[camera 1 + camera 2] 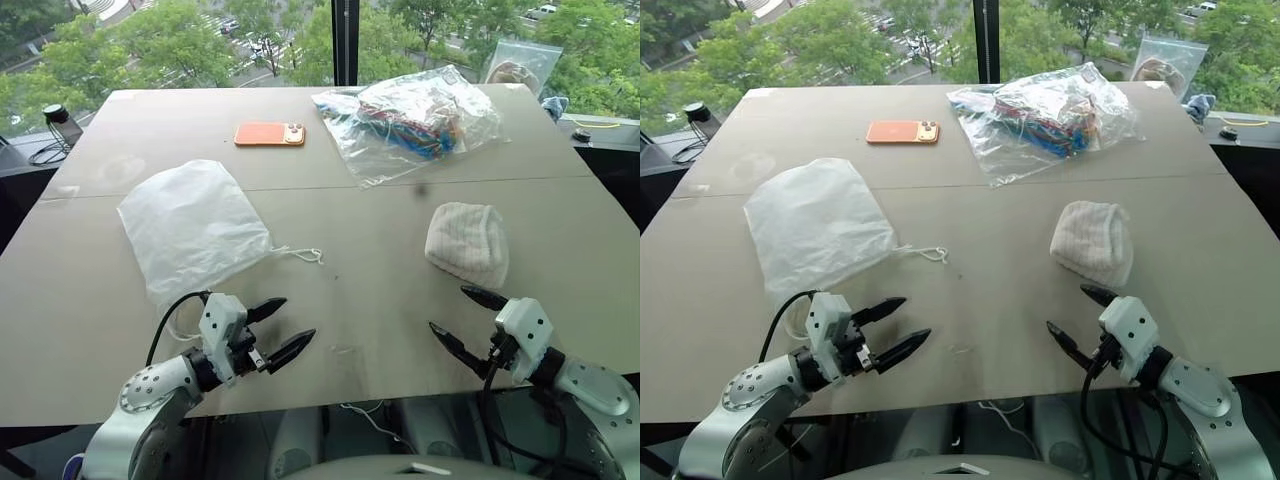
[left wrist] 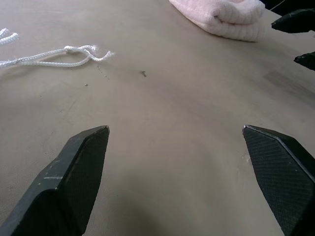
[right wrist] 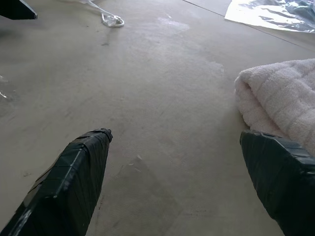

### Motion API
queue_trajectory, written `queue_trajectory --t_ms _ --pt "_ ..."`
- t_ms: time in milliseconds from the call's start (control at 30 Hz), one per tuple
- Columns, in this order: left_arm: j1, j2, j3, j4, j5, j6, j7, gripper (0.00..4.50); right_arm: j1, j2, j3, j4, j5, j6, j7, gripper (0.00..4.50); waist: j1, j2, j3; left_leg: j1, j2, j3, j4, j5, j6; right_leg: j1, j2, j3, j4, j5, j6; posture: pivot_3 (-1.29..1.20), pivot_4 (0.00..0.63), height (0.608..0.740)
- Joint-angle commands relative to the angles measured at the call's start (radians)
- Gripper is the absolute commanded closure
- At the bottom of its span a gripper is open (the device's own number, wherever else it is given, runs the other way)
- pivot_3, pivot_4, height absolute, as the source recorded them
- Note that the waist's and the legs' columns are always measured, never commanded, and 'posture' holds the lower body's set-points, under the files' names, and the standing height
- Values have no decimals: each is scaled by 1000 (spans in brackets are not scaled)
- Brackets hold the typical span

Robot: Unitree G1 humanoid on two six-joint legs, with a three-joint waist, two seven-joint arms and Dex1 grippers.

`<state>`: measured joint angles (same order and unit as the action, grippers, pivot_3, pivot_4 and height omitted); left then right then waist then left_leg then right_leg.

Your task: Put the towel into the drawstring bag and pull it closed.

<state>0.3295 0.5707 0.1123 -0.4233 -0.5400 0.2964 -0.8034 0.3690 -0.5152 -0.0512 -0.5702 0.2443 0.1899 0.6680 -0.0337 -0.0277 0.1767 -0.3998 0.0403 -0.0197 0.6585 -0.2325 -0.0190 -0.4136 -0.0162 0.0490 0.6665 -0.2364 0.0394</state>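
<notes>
The towel's near end [image 1: 484, 265] [image 3: 301, 127], the one nearest my right gripper's fingers, is the next spot for that gripper to go to and close on.
The towel [image 1: 467, 243], a small off-white ribbed bundle, lies on the table right of centre. The drawstring bag [image 1: 190, 226], a translucent white pouch, lies flat at the left, its thin white cord [image 1: 300, 253] trailing toward the middle. My left gripper [image 1: 290, 325] hovers open over the table's near edge, just in front of the bag, holding nothing. My right gripper [image 1: 455, 315] is open too, a little short of the towel, with the towel [image 3: 280, 98] beside one fingertip in the right wrist view. The cord's knotted end [image 2: 81, 51] and the towel [image 2: 221, 14] show in the left wrist view.
An orange phone [image 1: 269, 134] lies at the back middle of the table [image 1: 380, 200]. A clear plastic bag [image 1: 415, 120] with colourful contents is spread at the back right. Another clear bag [image 1: 522, 62] stands behind the far right corner. A dark bottle [image 1: 62, 122] stands beyond the left edge.
</notes>
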Motion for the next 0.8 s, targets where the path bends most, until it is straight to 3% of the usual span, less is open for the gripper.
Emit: queue_trajectory --t_ms 33,133,200,333,500,800 --pt "-21 -41 43 -52 3 -28 69 1 -43 2 -4 -25 24 -53 16 10 0 0 0 0 0 0 0 0 0 0 0 0 0 0 0 0 150 740" --pt "-98 -119 105 -57 75 -97 227 1 -125 -5 23 -34 76 -92 86 10 0 0 0 0 0 2 -4 0 0 0 1 1 -4 0 0 0 150 740" --pt "-114 -119 115 -52 182 -156 278 1 -137 -31 31 -58 91 -124 135 10 3 -1 -1 0 0 1 -4 0 0 0 1 1 -3 0 0 0 150 740" --pt "-53 -72 116 -68 524 -301 417 1 -132 -96 40 -92 131 -144 217 10 7 -1 -1 1 -1 1 -8 0 1 1 2 2 -5 0 0 0 150 740" --pt "52 -22 141 -11 858 -472 578 1 -127 -105 43 -79 121 -151 211 10 14 -2 -1 1 -1 5 -8 -1 2 0 1 4 -7 0 1 0 150 740" --pt "-17 -3 128 134 1041 -454 685 1 -144 -95 42 -38 97 -169 193 10 22 -3 -2 2 0 6 -8 -1 3 0 0 4 -6 -1 1 0 150 740"
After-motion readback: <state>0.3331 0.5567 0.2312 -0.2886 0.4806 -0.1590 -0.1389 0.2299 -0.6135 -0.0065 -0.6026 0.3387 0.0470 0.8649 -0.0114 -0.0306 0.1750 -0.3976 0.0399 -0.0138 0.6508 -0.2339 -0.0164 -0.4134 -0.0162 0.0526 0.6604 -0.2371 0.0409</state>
